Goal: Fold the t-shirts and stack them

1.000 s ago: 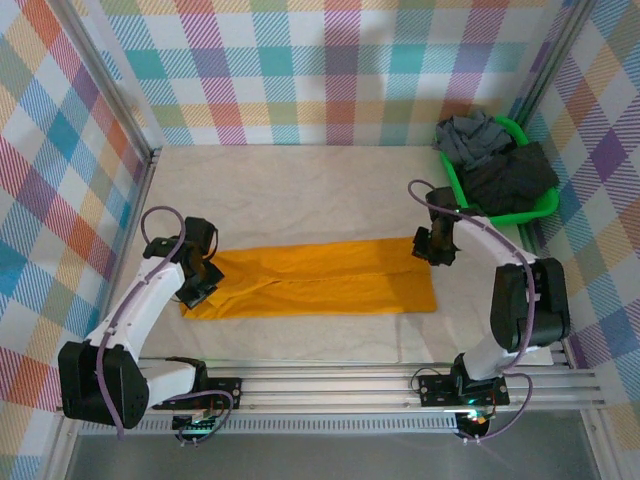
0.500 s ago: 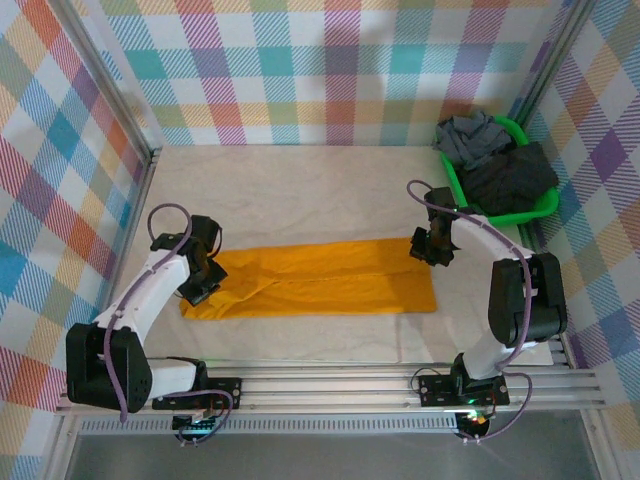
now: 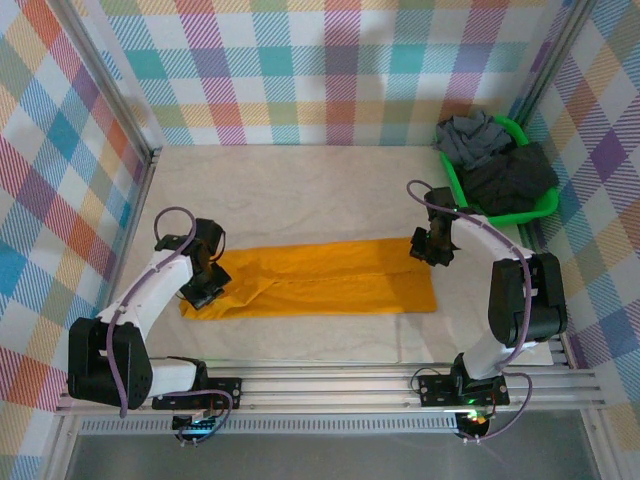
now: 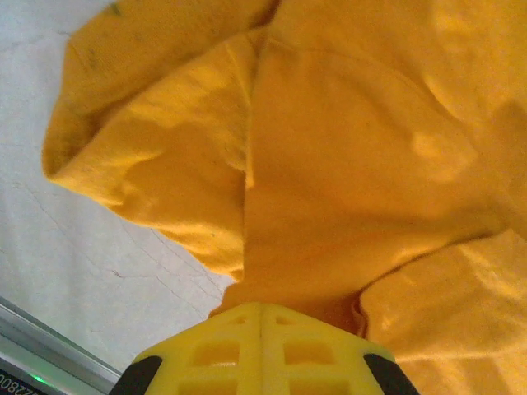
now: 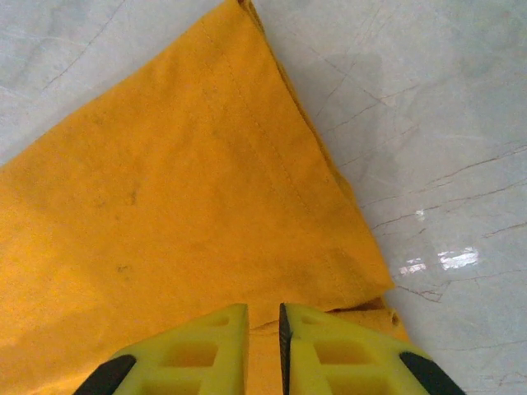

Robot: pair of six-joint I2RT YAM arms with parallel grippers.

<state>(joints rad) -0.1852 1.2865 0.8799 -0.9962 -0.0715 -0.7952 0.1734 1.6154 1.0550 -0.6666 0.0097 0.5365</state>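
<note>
Next, I open my left gripper, take the cloth nearer the t-shirt's middle (image 3: 250, 270) and spread it flat, because a slanting fold bunches up the orange t-shirt's sleeve end.
The mustard-orange t-shirt (image 3: 320, 280) lies folded into a long strip across the table's middle. My left gripper (image 3: 206, 279) sits on its left end, where the sleeve bunches up. In the left wrist view its yellow fingers (image 4: 239, 346) are pressed together, shut on a pinch of orange t-shirt (image 4: 346, 164). My right gripper (image 3: 431, 247) is at the strip's far right corner. Its jaws (image 5: 263, 313) stand a thin slit apart with nothing between them, above the orange t-shirt. A grey t-shirt (image 3: 474, 138) and a dark charcoal t-shirt (image 3: 512, 180) lie heaped in the basket.
The green plastic basket (image 3: 500, 214) stands at the back right, against the checked wall. An aluminium rail (image 3: 330, 385) runs along the near edge by the arm bases. The white table cover (image 3: 300, 190) lies bare behind the strip.
The left arm has drawn in a little, nudging its gripper slightly right on the shirt's left end. The right jaws have narrowed a little, empty, above the shirt and shifted slightly left.
</note>
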